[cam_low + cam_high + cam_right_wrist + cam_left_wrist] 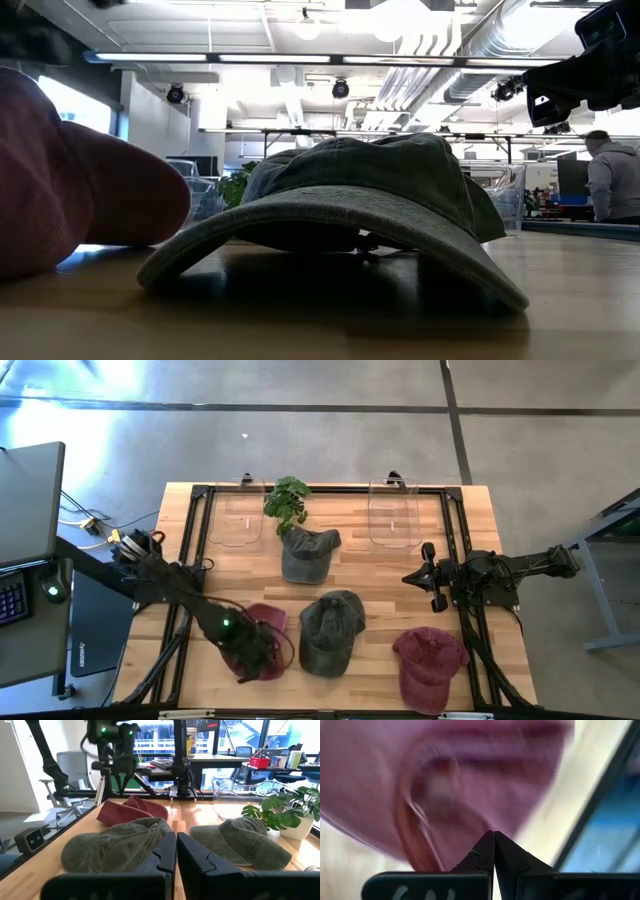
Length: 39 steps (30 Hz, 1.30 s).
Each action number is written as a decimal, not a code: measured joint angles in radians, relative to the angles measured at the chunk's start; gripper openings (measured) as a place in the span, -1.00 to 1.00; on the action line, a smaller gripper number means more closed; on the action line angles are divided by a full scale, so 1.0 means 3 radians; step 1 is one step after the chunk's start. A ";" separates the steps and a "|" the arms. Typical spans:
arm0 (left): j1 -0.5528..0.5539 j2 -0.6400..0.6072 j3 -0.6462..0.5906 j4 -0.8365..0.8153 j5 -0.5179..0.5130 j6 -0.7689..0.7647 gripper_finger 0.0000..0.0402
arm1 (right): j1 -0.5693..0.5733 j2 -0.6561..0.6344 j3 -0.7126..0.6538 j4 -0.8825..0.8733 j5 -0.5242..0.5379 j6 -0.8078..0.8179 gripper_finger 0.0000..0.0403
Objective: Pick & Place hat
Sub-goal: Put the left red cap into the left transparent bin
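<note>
My closed, empty left gripper is above the maroon cap; next I lower it, open, pinch the cap's near edge [262, 675], then lift.
Several caps lie on the wooden table. A maroon cap [265, 622] [131, 810] rests at the near left, with my left gripper [250, 652] [493, 839] over it, fingers shut tip to tip. A dark green cap [330, 628] [350, 200] lies in the middle on its brim and crown. A grey-green cap [305, 552] [250, 840] sits beside the plant, and a second maroon cap [428, 660] is at the near right. My right gripper [418, 576] [176, 842] waits shut above the right side, pointing toward the left. My left gripper has its shut fingertips [485, 851] close to the maroon cap's cloth [470, 795], coming from above. I cannot tell whether they touch it. The cap lies on the table.
A potted plant [287, 500] stands at the far middle, between two clear containers [240, 520] [392, 515]. A black frame [190, 530] runs round the table. Bare wood [390, 590] shows between the caps and the right arm. A person [612, 180] sits far behind.
</note>
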 joint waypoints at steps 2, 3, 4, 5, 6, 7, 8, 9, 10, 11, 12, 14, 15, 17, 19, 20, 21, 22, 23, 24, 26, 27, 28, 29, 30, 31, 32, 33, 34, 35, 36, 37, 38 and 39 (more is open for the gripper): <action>-0.0011 0.0014 -0.0116 0.0261 -0.0172 -0.0063 -1.00 | 0.0001 0.0001 -0.0001 -0.0001 -0.0001 0.0000 -0.94; -0.0042 0.0035 -0.0209 0.0373 -0.0179 -0.0110 -1.00 | 0.0000 0.0001 0.0000 -0.0001 -0.0001 -0.0001 -0.94; -0.0074 0.0053 -0.0297 0.0495 -0.0205 -0.0148 -1.00 | 0.0001 0.0000 0.0000 -0.0001 -0.0001 0.0000 -0.94; -0.0085 0.0083 -0.0368 0.0691 -0.0214 -0.0180 -1.00 | 0.0000 0.0000 0.0000 -0.0001 0.0000 -0.0001 -0.94; -0.0091 0.0136 -0.0431 0.0913 -0.0223 -0.0217 -1.00 | 0.0000 0.0000 0.0000 -0.0001 -0.0001 -0.0001 -0.94; -0.0106 0.0193 -0.0494 0.1048 -0.0266 -0.0258 -1.00 | 0.0001 0.0000 0.0000 -0.0001 -0.0001 0.0000 -0.94; -0.0124 0.0255 -0.0557 0.1083 -0.0379 -0.0312 -1.00 | 0.0001 0.0000 0.0000 -0.0001 -0.0001 -0.0001 -0.94; -0.0125 0.0314 -0.0599 0.1108 -0.0522 -0.0337 -1.00 | 0.0000 0.0000 0.0000 -0.0001 0.0000 0.0000 -0.94; -0.0125 0.0363 -0.0612 0.1192 -0.0675 -0.0351 -1.00 | 0.0000 0.0000 0.0000 -0.0001 -0.0001 0.0000 -0.94; -0.0126 0.0392 -0.0609 0.1314 -0.0819 -0.0348 -1.00 | 0.0000 0.0000 0.0000 -0.0001 0.0000 0.0000 -0.94; -0.0131 0.0404 -0.0597 0.1396 -0.0972 -0.0350 -1.00 | 0.0001 0.0000 0.0000 -0.0001 -0.0001 0.0000 -0.94; -0.0150 0.0418 -0.0601 0.1573 -0.1321 -0.0245 -1.00 | 0.0001 0.0000 0.0000 0.0001 -0.0001 -0.0001 -0.94; -0.0169 0.0424 -0.0603 0.1668 -0.1464 -0.0152 -1.00 | 0.0001 0.0000 0.0000 0.0000 0.0000 0.0000 -0.94; -0.0213 0.0421 -0.0601 0.1787 -0.1767 -0.0002 -1.00 | 0.0000 0.0000 0.0000 0.0000 0.0000 -0.0001 -0.94; -0.0232 0.0420 -0.0599 0.1759 -0.1988 -0.0019 -1.00 | 0.0001 0.0000 0.0000 -0.0001 -0.0001 -0.0001 -0.94; -0.0256 0.0419 -0.0601 0.1715 -0.2132 -0.0078 -1.00 | 0.0001 0.0000 0.0000 -0.0001 -0.0001 0.0000 -0.94; -0.0284 0.0406 -0.0604 0.1681 -0.2331 -0.0133 -1.00 | 0.0000 0.0000 0.0000 0.0000 0.0000 0.0000 -0.94; -0.0314 0.0387 -0.0604 0.1669 -0.2533 -0.0160 -1.00 | 0.0000 0.0000 0.0000 0.0000 -0.0001 0.0000 -0.94; -0.0338 0.0369 -0.0602 0.1690 -0.2680 -0.0177 -1.00 | 0.0001 0.0000 -0.0001 0.0000 0.0000 0.0000 -0.94; -0.0345 0.0363 -0.0597 0.1702 -0.2746 -0.0189 -1.00 | 0.0000 -0.0001 0.0000 -0.0001 -0.0001 0.0000 -0.94; -0.0348 0.0367 -0.0601 0.1690 -0.2653 -0.0219 -1.00 | 0.0000 -0.0001 0.0000 -0.0001 -0.0001 0.0000 -0.94; -0.0345 0.0368 -0.0603 0.1690 -0.2520 -0.0222 -1.00 | 0.0000 -0.0001 0.0000 -0.0001 -0.0001 -0.0001 -0.94; -0.0344 0.0368 -0.0602 0.1705 -0.2396 -0.0209 -1.00 | 0.0001 -0.0001 0.0000 0.0000 -0.0001 0.0000 -0.94; -0.0343 0.0368 -0.0602 0.1725 -0.2299 -0.0192 -1.00 | 0.0000 -0.0001 0.0000 -0.0001 -0.0001 0.0000 -0.94; -0.0343 0.0368 -0.0602 0.1762 -0.2231 -0.0142 -1.00 | 0.0000 -0.0001 0.0000 -0.0001 -0.0001 0.0000 -0.94; -0.0343 0.0368 -0.0602 0.1802 -0.2203 -0.0077 -1.00 | 0.0000 -0.0001 0.0000 -0.0001 -0.0001 0.0000 -0.94; -0.0341 0.0368 -0.0602 0.1848 -0.2214 -0.0025 -1.00 | 0.0000 -0.0001 0.0000 0.0000 -0.0001 0.0000 -0.94; -0.0341 0.0368 -0.0601 0.1884 -0.2240 0.0020 -1.00 | 0.0000 -0.0001 0.0000 -0.0001 0.0000 0.0000 -0.94; -0.0339 0.0368 -0.0600 0.1883 -0.2271 0.0035 -1.00 | 0.0000 -0.0001 0.0000 0.0000 -0.0001 0.0000 -0.94; -0.0318 0.0378 -0.0602 0.1872 -0.2273 0.0053 -1.00 | 0.0001 -0.0001 0.0000 0.0000 -0.0001 -0.0001 -0.94; -0.0275 0.0422 -0.0601 0.1882 -0.2201 0.0082 -1.00 | 0.0000 -0.0001 -0.0001 -0.0001 -0.0001 0.0000 -0.94; -0.0219 0.0487 -0.0599 0.1907 -0.2036 0.0111 -1.00 | 0.0001 -0.0001 0.0000 0.0000 -0.0001 0.0000 -0.94; -0.0160 0.0560 -0.0599 0.1905 -0.1836 0.0139 -1.00 | 0.0001 -0.0001 0.0000 -0.0001 -0.0001 0.0000 -0.94; -0.0113 0.0615 -0.0609 0.1849 -0.1637 0.0170 -1.00 | 0.0001 -0.0001 0.0000 -0.0001 -0.0001 0.0000 -0.94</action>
